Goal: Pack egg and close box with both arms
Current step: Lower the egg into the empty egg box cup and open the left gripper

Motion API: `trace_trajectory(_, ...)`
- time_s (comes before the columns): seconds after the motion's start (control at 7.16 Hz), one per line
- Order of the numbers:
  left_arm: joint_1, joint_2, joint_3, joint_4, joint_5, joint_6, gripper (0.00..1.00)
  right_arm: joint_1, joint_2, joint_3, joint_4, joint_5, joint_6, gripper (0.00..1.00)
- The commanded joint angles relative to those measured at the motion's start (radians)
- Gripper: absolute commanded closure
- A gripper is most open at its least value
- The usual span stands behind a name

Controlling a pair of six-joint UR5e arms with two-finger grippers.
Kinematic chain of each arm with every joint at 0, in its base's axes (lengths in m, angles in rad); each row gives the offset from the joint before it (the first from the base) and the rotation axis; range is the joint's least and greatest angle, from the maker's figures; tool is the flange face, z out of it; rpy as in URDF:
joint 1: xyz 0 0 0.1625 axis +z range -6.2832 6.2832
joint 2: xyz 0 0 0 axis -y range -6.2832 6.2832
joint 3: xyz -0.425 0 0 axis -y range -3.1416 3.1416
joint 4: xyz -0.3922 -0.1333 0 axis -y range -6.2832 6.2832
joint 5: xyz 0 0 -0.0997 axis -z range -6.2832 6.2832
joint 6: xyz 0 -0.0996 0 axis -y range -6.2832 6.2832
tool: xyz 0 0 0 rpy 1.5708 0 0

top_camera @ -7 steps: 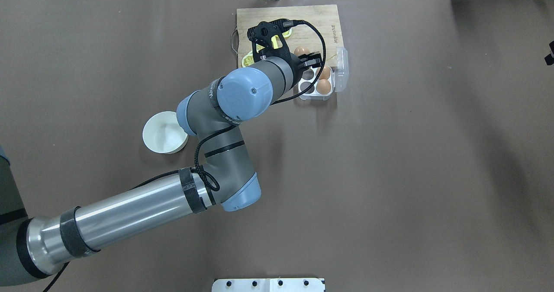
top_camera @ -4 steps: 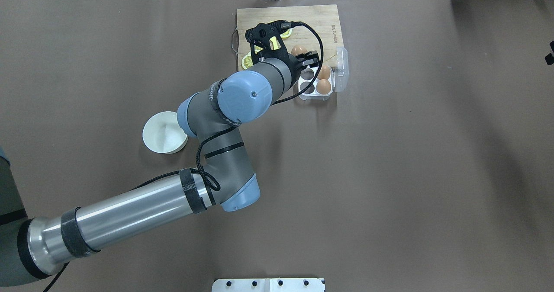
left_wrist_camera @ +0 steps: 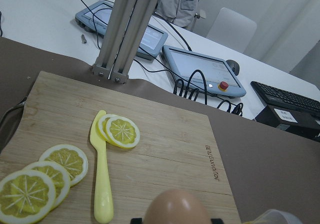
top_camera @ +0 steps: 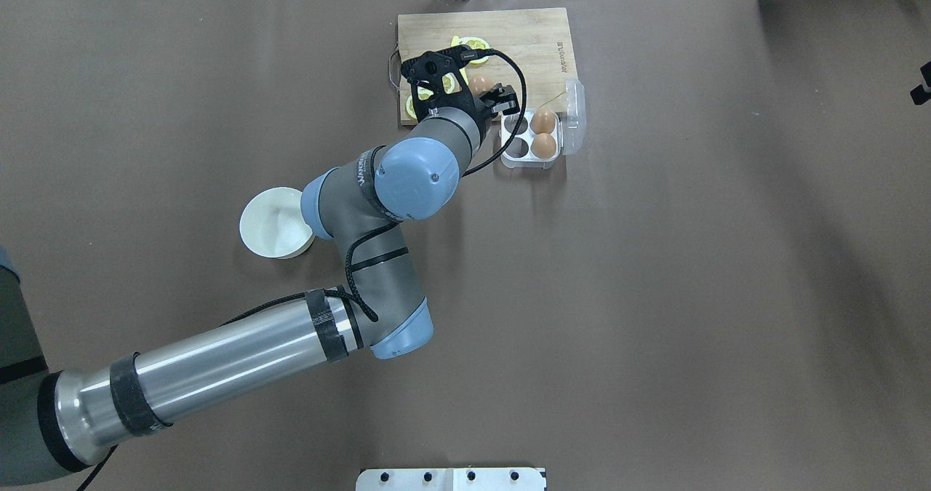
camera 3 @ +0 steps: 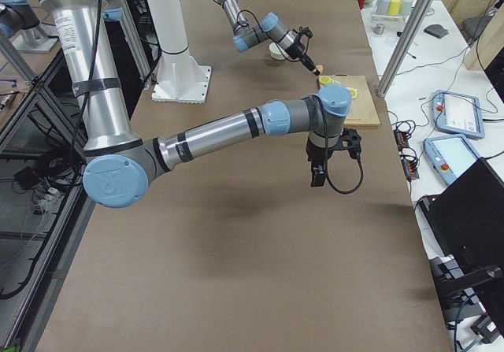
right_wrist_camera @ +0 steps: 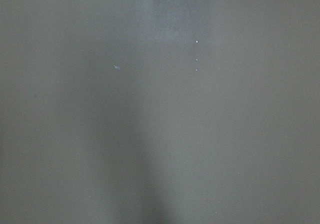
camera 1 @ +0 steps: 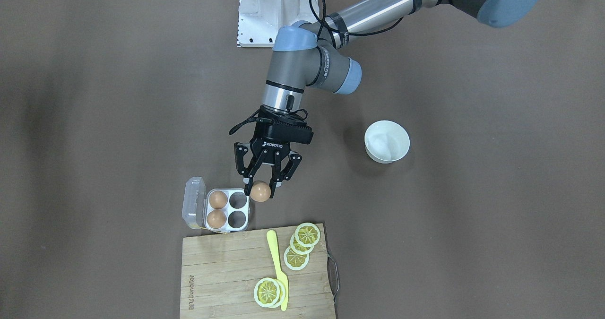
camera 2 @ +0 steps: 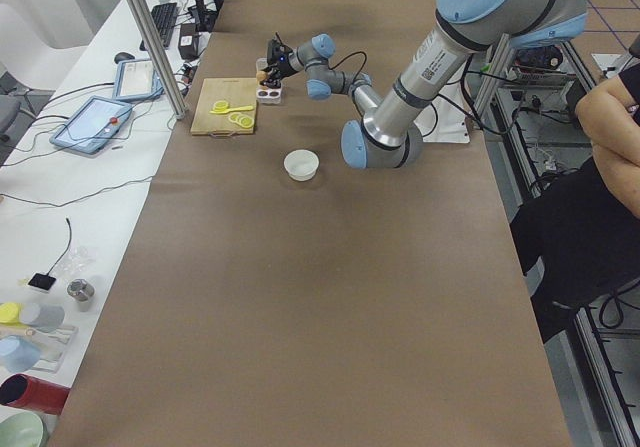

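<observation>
Next, I let go of the orange-brown egg, now held in the air just beside the box, with my left gripper in the bare cell farther from the cutting board (camera 1: pixel 235 197).
My left gripper (camera 1: pixel 260 194) is shut on an orange-brown egg (camera 1: pixel 260 191) and holds it in the air just beside the box (camera 1: pixel 227 228), on the side of its two bare cells. The egg also shows at the bottom of the left wrist view (left_wrist_camera: pixel 175 207) and in the overhead view (top_camera: pixel 479 84). The box is a white four-cell tray with its clear lid (camera 1: pixel 193 202) swung open. Two eggs (camera 1: pixel 218 199) fill the cells next to the lid. My right gripper (camera 3: pixel 318 176) hangs over bare table far from the box; I cannot tell whether it is open or shut.
A wooden cutting board (camera 1: pixel 222 281) with lemon slices (camera 1: pixel 306 234) and a yellow knife (camera 1: pixel 279 271) lies right behind the box. A round white bowl (camera 1: pixel 387 141) stands on the table on my left arm's side. A white metal stand base (camera 1: pixel 262 14) is at the robot's edge.
My left gripper has moved a little to the left in the overhead view with the egg in it. The box and its eggs have not moved.
</observation>
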Motion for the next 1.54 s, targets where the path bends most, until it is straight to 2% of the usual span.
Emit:
trace_trajectory(0.0,0.001,-0.015,0.038,0.001,0.045,0.0,0.55,0.0,-0.003,0.009,0.0,0.001,0.0,0.0)
trace_trajectory(0.42,0.012,-0.064,0.1,0.003,0.048,0.001,0.55,0.0,-0.004,0.009,0.0,-0.001,0.001,0.0)
trace_trajectory(0.98,0.052,-0.072,0.107,0.003,0.048,0.003,0.55,0.0,-0.012,0.016,0.0,-0.002,0.001,0.0)
trace_trajectory(1.4,0.058,-0.121,0.159,0.004,0.077,0.001,0.54,0.0,-0.013,0.016,0.0,-0.002,0.001,0.0)
